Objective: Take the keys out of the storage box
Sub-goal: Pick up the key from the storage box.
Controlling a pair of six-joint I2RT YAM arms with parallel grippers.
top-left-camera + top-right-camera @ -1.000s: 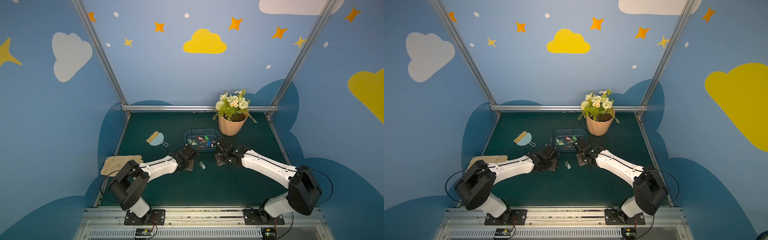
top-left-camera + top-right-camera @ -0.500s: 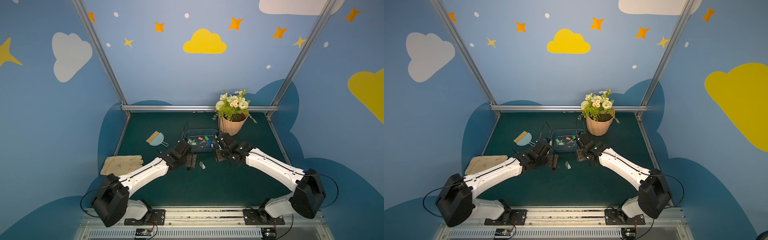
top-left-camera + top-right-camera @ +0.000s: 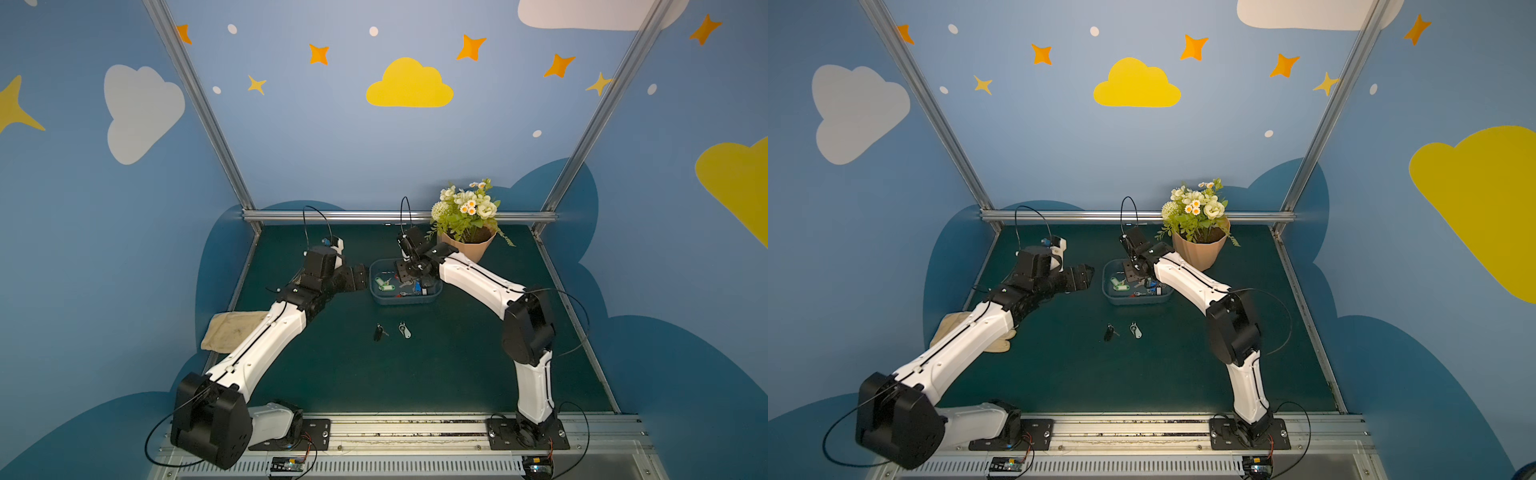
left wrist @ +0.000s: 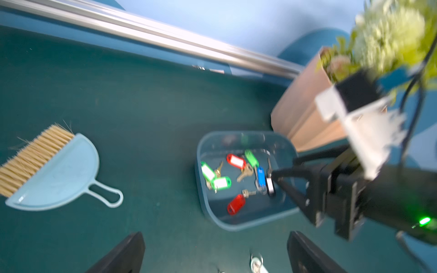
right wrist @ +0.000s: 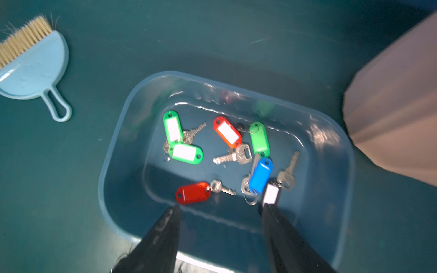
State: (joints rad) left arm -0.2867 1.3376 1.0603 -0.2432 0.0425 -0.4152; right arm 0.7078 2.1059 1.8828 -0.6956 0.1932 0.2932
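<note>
My right gripper should grab the key-side end of the red tag (image 3: 399,279) (image 5: 234,143) near the far side of the storage box, between the green tags.
The storage box (image 3: 405,300) (image 3: 1136,299) (image 4: 201,189) (image 5: 111,165) sits mid-table and holds several keys with green, red and blue tags (image 5: 183,153). Two keys lie on the mat in front of it, one black-tagged (image 3: 379,332) (image 3: 1109,332) and one white-tagged (image 3: 404,330) (image 3: 1135,330). My left gripper (image 3: 358,277) (image 3: 1084,276) (image 4: 216,236) hovers open and empty just left of the box. Hovering above the box, my right gripper (image 3: 406,272) (image 5: 221,207) (image 4: 275,178) is open.
A peach flowerpot (image 3: 467,249) (image 5: 390,118) with flowers stands right behind the box, close to my right arm. A light-blue dustpan brush (image 4: 56,175) (image 5: 30,68) lies left of the box. A beige glove (image 3: 232,330) lies under my left forearm. A metal rail (image 3: 395,216) edges the back.
My left gripper opened, leaving the black-tagged key on the mat, then rose and drew back toward the left of the box. My right gripper moved from the box's front to above the box.
</note>
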